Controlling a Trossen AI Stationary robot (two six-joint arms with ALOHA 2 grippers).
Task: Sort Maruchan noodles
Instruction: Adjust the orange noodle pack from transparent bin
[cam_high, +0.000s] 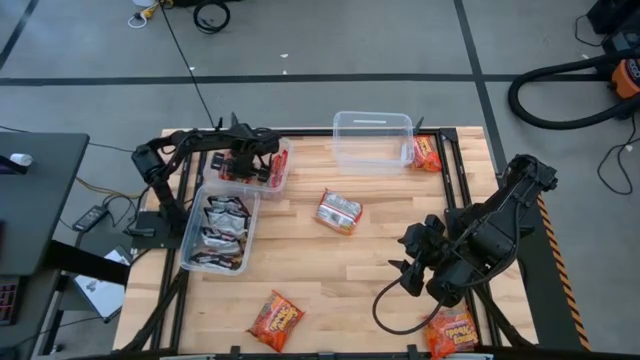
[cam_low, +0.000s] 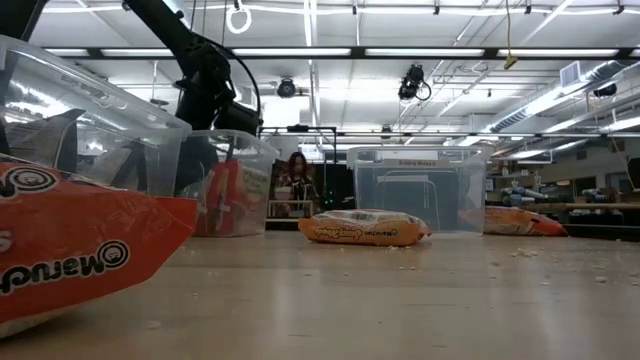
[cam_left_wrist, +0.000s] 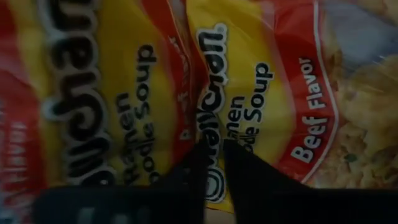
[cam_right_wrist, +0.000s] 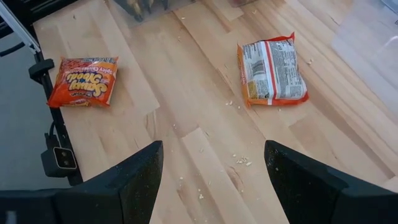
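The left gripper should open, take the beef packet again near the packet's logo (cam_left_wrist: 213, 106), and tip it upright, as it slants against the packet beside it.
My left gripper (cam_high: 250, 165) reaches down into a clear bin (cam_high: 283, 172) at the table's far left that holds yellow-and-red Maruchan packets (cam_left_wrist: 112, 93). Its fingers stand almost together on a yellow-and-red beef packet (cam_left_wrist: 267, 93). The right gripper (cam_right_wrist: 211, 180) is open and hovers over bare wood near the table's right side (cam_high: 410, 265). One packet lies flat, back side up, in the table's middle (cam_high: 338, 211) (cam_right_wrist: 272, 71) (cam_low: 365, 228). Orange-red packets lie at the near edge (cam_high: 275, 320), at the near right (cam_high: 450, 330) and beside the far bin (cam_high: 427, 153). My left gripper's fingers are at the yellow-and-red beef packet's printed face near the logo (cam_left_wrist: 214, 180), with only a thin strip showing between the two fingers (cam_left_wrist: 245, 177). It comes from above, pointing down into the bin. The packet lies against another packet in the bin.
A second clear bin (cam_high: 190, 258) holds silver-black packets (cam_high: 225, 225), just nearer than the first. An empty clear bin (cam_high: 372, 122) (cam_low: 420, 190) stands at the far edge. Crumbs dot the wood. Free wood lies between the middle packet and the right gripper.
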